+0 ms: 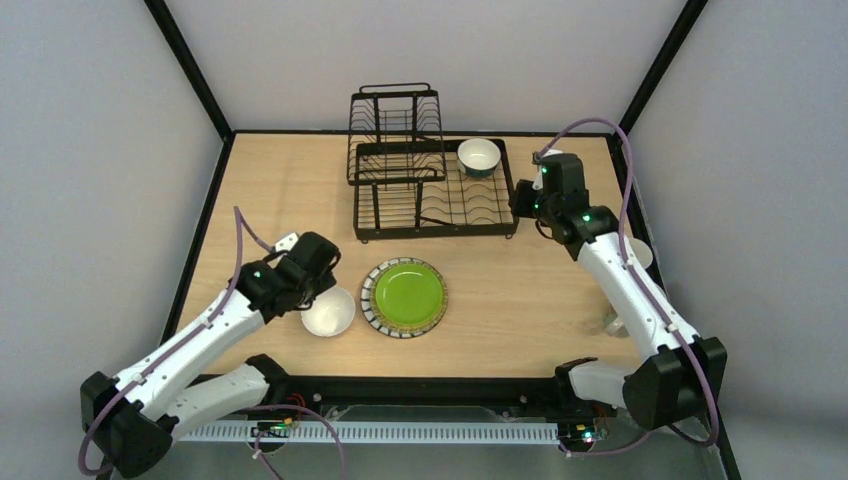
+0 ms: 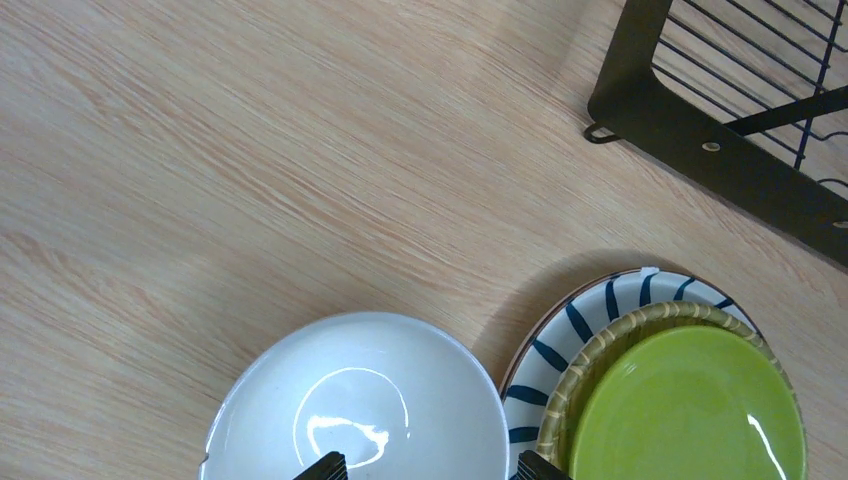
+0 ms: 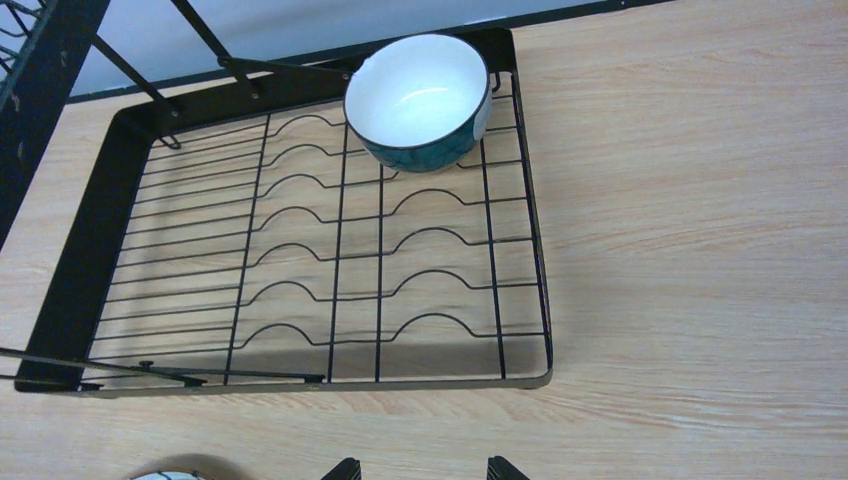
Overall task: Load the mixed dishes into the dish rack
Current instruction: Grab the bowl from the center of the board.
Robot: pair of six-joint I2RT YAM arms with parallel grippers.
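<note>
My left gripper will grip the white bowl's rim (image 1: 303,318) (image 2: 208,445) on the side farthest from the green plate.
The green plate (image 1: 405,297) lies stacked on a plate with a striped rim on the table in front of the black wire dish rack (image 1: 436,232). The white bowl (image 1: 329,312) stands just left of the plate. My left gripper (image 1: 322,290) is open above the bowl. In the left wrist view the gripper (image 2: 430,470) has its jaws either side of the right rim of the bowl (image 2: 360,400), beside the plate (image 2: 690,410). The blue-outside bowl (image 1: 479,157) sits upright in the rack's flat tray. My right gripper (image 1: 520,200) is open and empty at the tray's right end. In the right wrist view the gripper (image 3: 422,470) is over bare table before the rack (image 3: 90,260) and the blue-outside bowl (image 3: 420,100).
The rack's raised basket tier (image 1: 395,125) stands at the back left of the tray. A pale mug-like thing (image 1: 640,252) shows partly behind the right arm near the table's right edge. A rack corner (image 2: 690,140) shows in the left wrist view.
</note>
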